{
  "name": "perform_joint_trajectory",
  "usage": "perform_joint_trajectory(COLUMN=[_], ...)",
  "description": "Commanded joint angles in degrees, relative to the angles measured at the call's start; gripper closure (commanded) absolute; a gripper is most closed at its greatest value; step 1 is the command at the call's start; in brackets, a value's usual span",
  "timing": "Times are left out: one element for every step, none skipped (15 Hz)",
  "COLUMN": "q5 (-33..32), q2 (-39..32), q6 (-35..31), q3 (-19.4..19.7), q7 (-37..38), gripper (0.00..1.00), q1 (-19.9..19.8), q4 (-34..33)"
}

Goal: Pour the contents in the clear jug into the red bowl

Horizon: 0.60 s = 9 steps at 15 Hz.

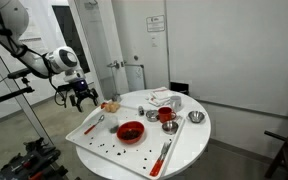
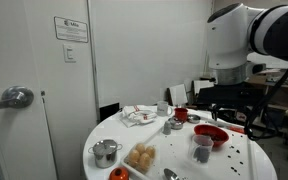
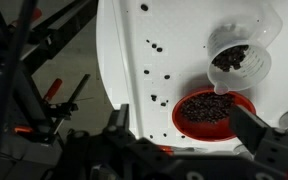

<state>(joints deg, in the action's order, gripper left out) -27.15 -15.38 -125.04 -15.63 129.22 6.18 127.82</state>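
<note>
Next, I move my gripper around the handle of the clear jug (image 1: 108,118) beside the red bowl and close it there.
The clear jug (image 3: 239,55) stands upright on the white tray (image 3: 124,50) and holds dark beans. It stands right beside the red bowl (image 3: 214,110), which also holds dark beans. In an exterior view the jug (image 2: 202,146) stands just in front of the red bowl (image 2: 212,135). My gripper (image 3: 187,128) is open and empty, its fingers apart, high up and well to the side of the bowl. In an exterior view the gripper (image 1: 79,93) hangs beyond the table's edge, well away from the red bowl (image 1: 131,131).
Loose beans (image 3: 154,45) lie scattered on the tray. A red cup (image 1: 167,116), small metal cups (image 1: 195,117), eggs (image 1: 110,105), a crumpled cloth (image 1: 164,97) and a red-handled utensil (image 1: 164,155) share the round table. Red-handled clamps (image 3: 49,90) sit below the table edge.
</note>
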Motion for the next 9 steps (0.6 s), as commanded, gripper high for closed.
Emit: perform_joint_trajectory(q5=[4.79,5.32,5.26,5.14,4.36,3.94,3.41,3.03,3.06], q2=[0.04,-0.04,-0.14,-0.29,-0.79,-1.19,-2.1,-2.65,-3.47], q6=[-1.81,-2.61,-3.78,-4.68,-6.1,-6.92,-7.73,-8.4,-9.17], q3=[5.41,6.47,7.47,8.22,8.76,9.24,9.62,9.97,10.06], q7=[5.91,8.25,10.86,12.68,12.76,13.04,11.91,11.16,10.15], gripper=[0.0,0.0,0.0,0.0,0.0,0.0,0.0,0.0,0.0], q1=[3.94,4.55,5.17,5.59,5.82,6.11,6.32,6.63,6.92], q4=[0.59,0.74,0.89,0.94,0.73,0.45,-0.39,-0.81,-1.4])
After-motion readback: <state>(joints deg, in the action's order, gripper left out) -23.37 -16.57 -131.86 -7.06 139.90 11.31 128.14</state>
